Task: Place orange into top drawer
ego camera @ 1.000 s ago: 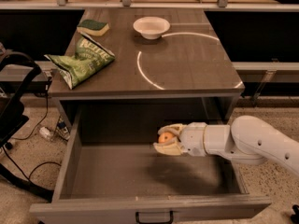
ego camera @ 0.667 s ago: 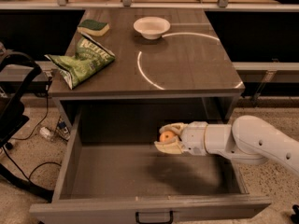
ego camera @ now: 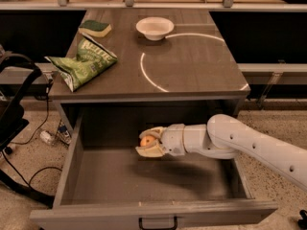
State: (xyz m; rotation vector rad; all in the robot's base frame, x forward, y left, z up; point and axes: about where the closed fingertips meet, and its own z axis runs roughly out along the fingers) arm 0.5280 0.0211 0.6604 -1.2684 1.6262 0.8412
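My gripper is holding the orange and will let go of it on the top drawer's bottom toward the back [ego camera: 136,143], close to the grey tabletop.
The top drawer [ego camera: 91,176] is pulled wide open below the grey tabletop; its front panel with a small black handle [ego camera: 157,223] is at the bottom of the view. My gripper [ego camera: 147,142] reaches in from the right and hovers over the drawer's inside, above its floor. It is shut on the orange [ego camera: 147,140], a small round fruit that shows between the pale fingers [ego camera: 149,152].
On the tabletop [ego camera: 192,66] lie a green chip bag [ego camera: 84,63], a green and yellow sponge [ego camera: 94,28] and a white bowl [ego camera: 154,27]. Cables and dark gear [ego camera: 14,114] lie on the floor at the left. My white arm [ego camera: 249,145] crosses the drawer's right side.
My gripper with the orange has moved left, further over the middle of the drawer. Nothing else has moved.
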